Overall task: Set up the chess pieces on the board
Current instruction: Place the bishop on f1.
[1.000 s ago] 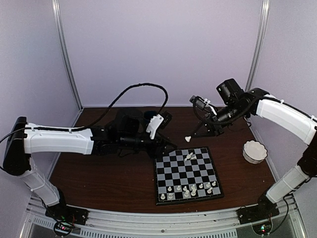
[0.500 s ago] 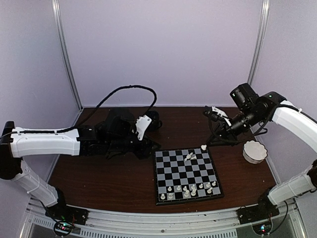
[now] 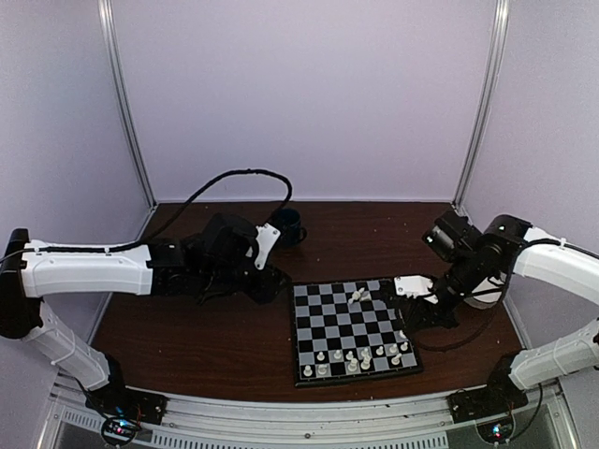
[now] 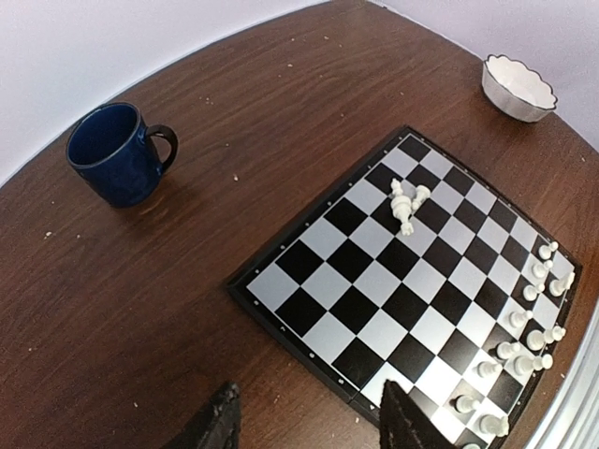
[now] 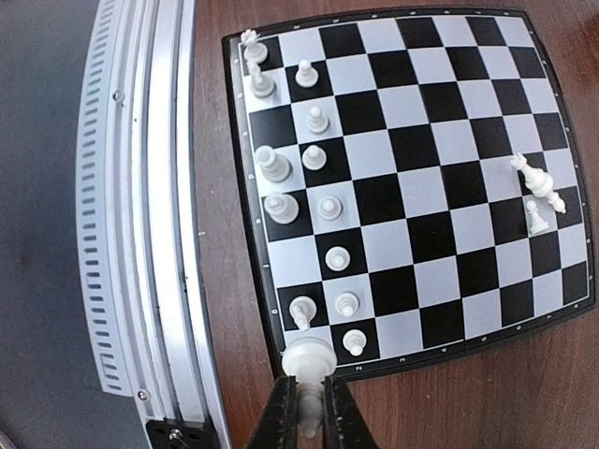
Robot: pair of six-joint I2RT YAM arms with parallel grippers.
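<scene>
The white piece, now held over the board's near corner, will go down from my right gripper onto the empty light square [image 3: 381, 366] [image 5: 295, 262] between two pieces nearest the rail.
The board [image 3: 348, 323] lies at the table's front centre, also seen in the wrist views [image 4: 374, 271] [image 5: 421, 168]. Several white chess pieces [image 5: 318, 206] stand in its two rows nearest the rail. A small cluster [image 3: 358, 296] [image 4: 405, 201] [image 5: 535, 192] lies near the far side, partly toppled. My right gripper [image 5: 309, 404] [image 3: 410, 327] is shut on a white piece [image 5: 310, 358], held base-forward over the board's near right corner. My left gripper [image 4: 309, 426] [image 3: 271, 281] hovers open and empty by the board's left edge.
A dark blue mug [image 4: 117, 154] [image 3: 285, 224] stands behind the left arm at the table's back. A white scalloped bowl [image 4: 518, 87] sits right of the board, behind the right arm. The metal rail [image 5: 140, 206] runs along the near edge.
The right arm has swung from the back of the table down to the board's right side, carrying the white piece. The left arm drew back a little to the left.
</scene>
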